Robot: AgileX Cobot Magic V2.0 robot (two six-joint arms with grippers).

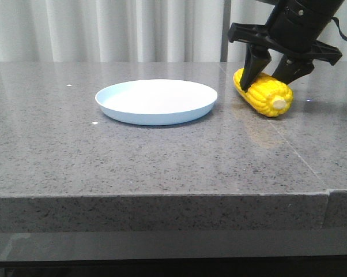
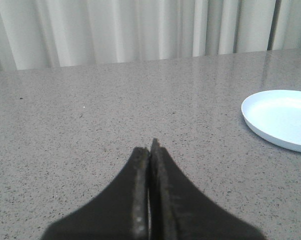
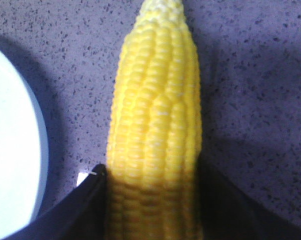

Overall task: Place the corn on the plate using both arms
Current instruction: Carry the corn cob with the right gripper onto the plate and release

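Note:
Next, my right gripper sets the yellow corn down on the middle of the pale blue plate (image 1: 163,93), with its cut end facing front.
The yellow corn (image 1: 264,92) lies at an angle on the grey stone table just right of the pale blue plate (image 1: 156,99), its pale cut end toward the front. My right gripper (image 1: 267,82) comes down from above with one black finger on each side of the cob. In the right wrist view the corn (image 3: 155,125) fills the gap of the right gripper (image 3: 153,172), both fingers against its sides, and the plate (image 3: 10,150) shows beside it. My left gripper (image 2: 149,147) is shut on nothing above bare table, with the plate (image 2: 283,120) off to one side. The plate holds nothing.
The speckled grey table (image 1: 162,167) reaches to a front edge near the camera. A seam in the stone (image 1: 303,156) runs toward the front right. White curtains (image 1: 104,29) hang behind the table's far edge.

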